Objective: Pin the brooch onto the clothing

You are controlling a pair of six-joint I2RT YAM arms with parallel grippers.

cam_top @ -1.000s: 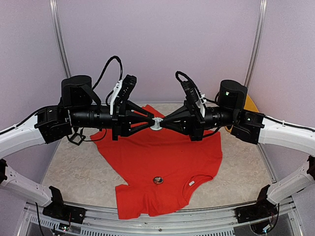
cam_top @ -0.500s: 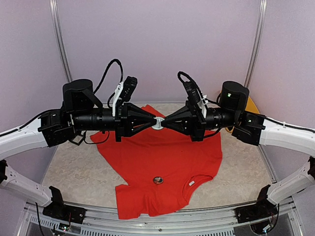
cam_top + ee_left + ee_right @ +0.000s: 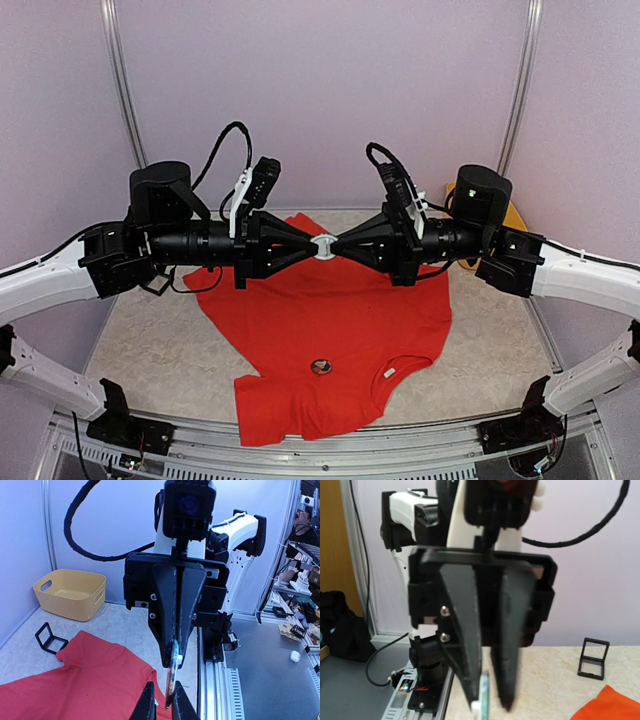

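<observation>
Next, I steady the brooch with my left gripper, as my right gripper's fingertips crowd its white clasp, while my right gripper takes it again nearer its rim (image 3: 175, 645).
The red T-shirt (image 3: 330, 320) lies spread on the table, its white label (image 3: 388, 372) toward the near edge; it also shows in the left wrist view (image 3: 75, 680). Both grippers meet tip to tip in mid-air above it, at a small round brooch (image 3: 322, 247). In the left wrist view the right gripper (image 3: 172, 662) is shut on the brooch (image 3: 171, 682), which is seen edge-on. My left gripper (image 3: 164, 705) stands around the brooch's lower edge, its fingers slightly apart, one touching it. The right wrist view shows the left gripper (image 3: 490, 705) with a gap between its fingers.
A small round dark piece (image 3: 321, 366) lies on the shirt near the neckline. A yellow basket (image 3: 70, 592) stands at the back right, partly behind the right arm (image 3: 505, 215). A small black frame stand (image 3: 49, 637) sits beside the shirt. A metal rail (image 3: 320, 440) runs along the near edge.
Both grippers and the brooch between them have shifted slightly to the right. The shirt and the round piece on it have not moved.
</observation>
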